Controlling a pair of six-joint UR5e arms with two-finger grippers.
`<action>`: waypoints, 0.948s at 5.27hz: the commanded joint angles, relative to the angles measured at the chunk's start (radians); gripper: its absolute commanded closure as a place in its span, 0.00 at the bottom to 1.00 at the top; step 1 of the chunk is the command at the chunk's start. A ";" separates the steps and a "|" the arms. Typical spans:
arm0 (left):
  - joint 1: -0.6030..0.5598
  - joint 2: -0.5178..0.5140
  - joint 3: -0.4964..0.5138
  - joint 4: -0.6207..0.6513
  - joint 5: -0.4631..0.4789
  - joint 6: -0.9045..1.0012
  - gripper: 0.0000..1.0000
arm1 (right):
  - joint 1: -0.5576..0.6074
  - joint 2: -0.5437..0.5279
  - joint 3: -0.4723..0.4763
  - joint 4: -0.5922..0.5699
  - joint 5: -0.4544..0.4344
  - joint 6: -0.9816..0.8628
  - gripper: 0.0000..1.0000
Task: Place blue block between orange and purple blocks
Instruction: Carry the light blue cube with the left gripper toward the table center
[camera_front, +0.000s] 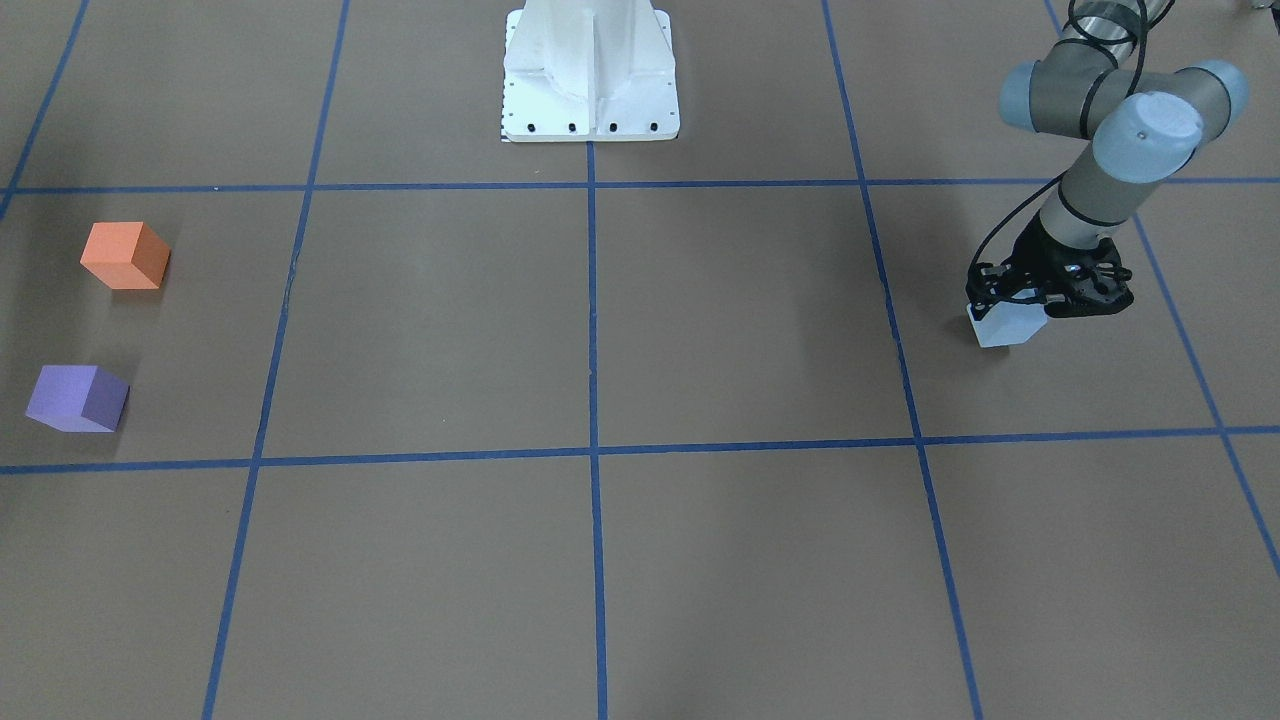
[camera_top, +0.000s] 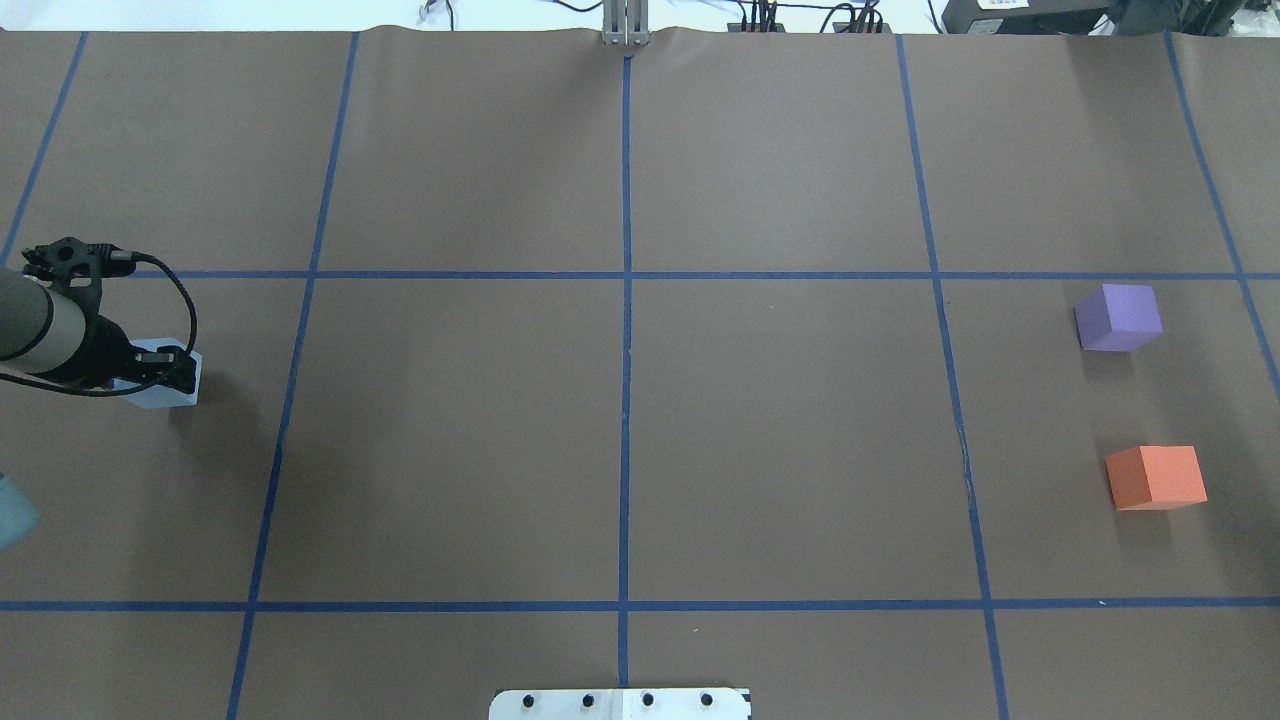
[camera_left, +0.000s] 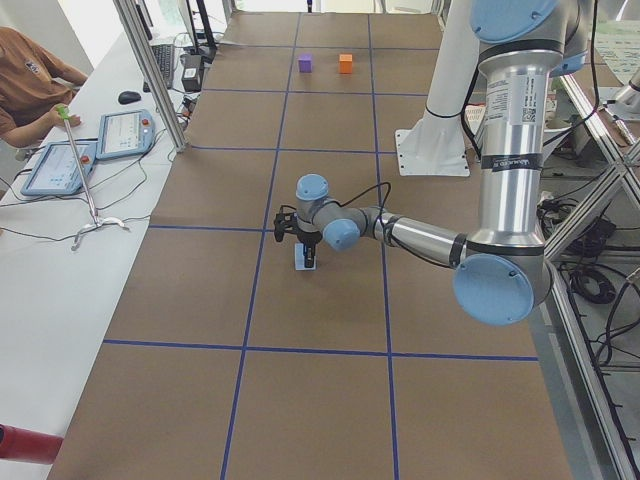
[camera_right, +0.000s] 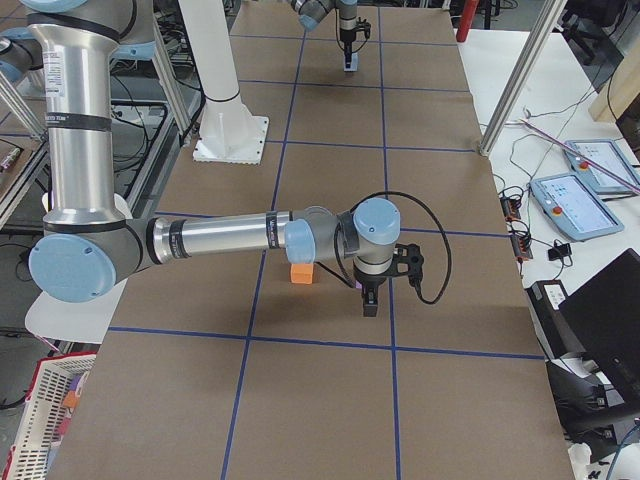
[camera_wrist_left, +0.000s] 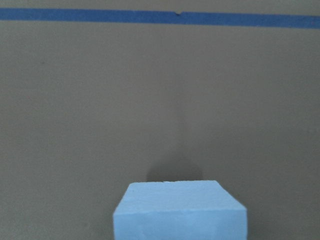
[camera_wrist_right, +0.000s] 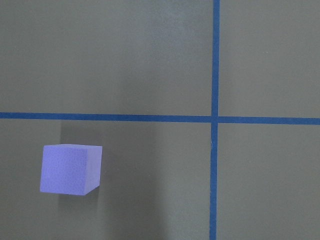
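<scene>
Next, my left gripper sets the blue block down on the tape line from the white robot base (camera_front: 595, 386), just before the far crossing of that line.
The pale blue block (camera_front: 1008, 328) stands at the table's left end, also in the overhead view (camera_top: 158, 392) and at the bottom of the left wrist view (camera_wrist_left: 180, 210). My left gripper (camera_front: 1005, 310) is down over it, jaws against its sides. The orange block (camera_top: 1155, 477) and the purple block (camera_top: 1118, 317) stand apart at the right end, with a gap between them. My right gripper (camera_right: 368, 305) shows only in the exterior right view, hanging above the table near the orange block (camera_right: 301, 272); I cannot tell whether it is open. The right wrist view shows the purple block (camera_wrist_right: 70, 169) below it.
Brown table (camera_top: 620, 430) with a grid of blue tape lines. The white robot base (camera_front: 590, 75) stands at the middle of the robot's side. An operator (camera_left: 30, 80) sits at a side desk with tablets, off the table.
</scene>
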 joint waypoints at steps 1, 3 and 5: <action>-0.018 -0.239 -0.150 0.418 0.000 -0.004 1.00 | -0.002 -0.001 0.014 0.002 -0.002 0.000 0.00; 0.003 -0.570 -0.025 0.573 -0.015 -0.076 1.00 | -0.003 -0.002 0.011 0.003 0.000 0.006 0.00; 0.124 -0.849 0.235 0.535 -0.003 -0.144 1.00 | -0.006 0.001 0.012 0.003 0.000 0.009 0.00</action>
